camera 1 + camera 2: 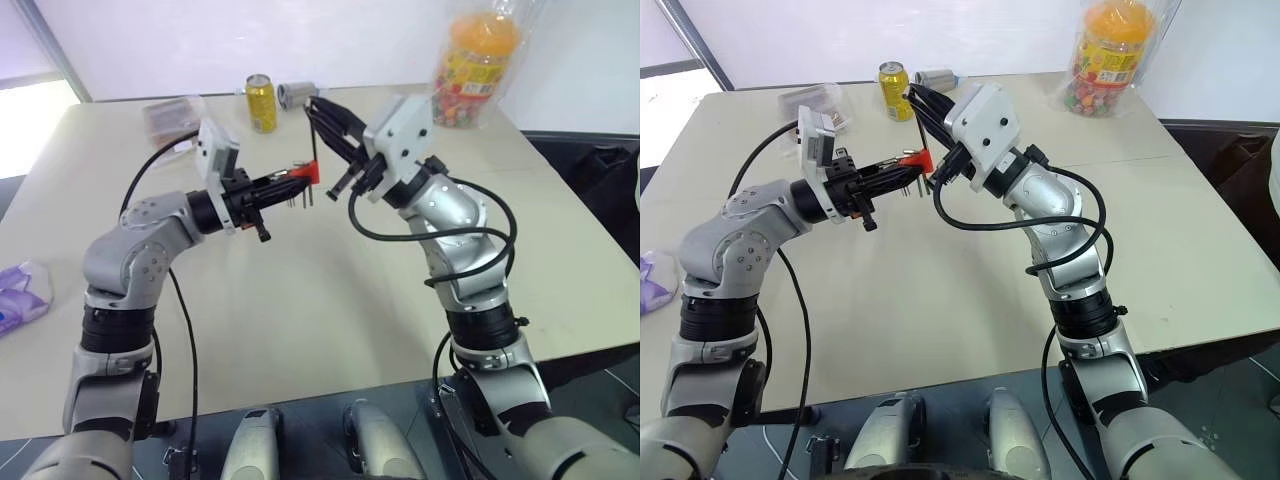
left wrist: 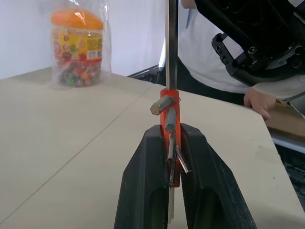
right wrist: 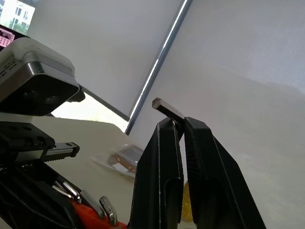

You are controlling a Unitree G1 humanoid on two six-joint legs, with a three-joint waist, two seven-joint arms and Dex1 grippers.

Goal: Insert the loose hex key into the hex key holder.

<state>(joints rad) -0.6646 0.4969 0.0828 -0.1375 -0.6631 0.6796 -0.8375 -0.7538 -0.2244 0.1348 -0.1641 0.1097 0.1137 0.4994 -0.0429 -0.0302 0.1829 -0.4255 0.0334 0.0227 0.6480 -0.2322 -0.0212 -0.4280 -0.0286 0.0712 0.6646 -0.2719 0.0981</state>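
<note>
The hex key holder will go down on the bare table [image 1: 361,267] between my two arms, where my left gripper needs to let go of it.
The hex key holder [image 1: 310,172], a small orange-red block with grey keys sticking out, hangs above the table [image 1: 300,330] with my left gripper [image 1: 290,180] shut on it. The wrist view has the holder [image 2: 170,107] clamped between both black fingers [image 2: 147,181]. My right gripper [image 1: 312,105] is just above it, shut on the loose hex key [image 1: 315,145]. The key's long shaft [image 2: 172,43] runs straight down to the holder's top edge, and I cannot tell how deep it sits. Its short bent end [image 3: 167,109] pokes out past the right fingertips.
At the table's far edge stand a yellow can [image 1: 261,102], a silver can on its side [image 1: 295,95], a clear packet [image 1: 172,115] and a bagged candy jar [image 1: 475,65]. A purple and white packet [image 1: 20,295] lies at the left edge. A person's hand [image 2: 257,102] rests on the table's rim.
</note>
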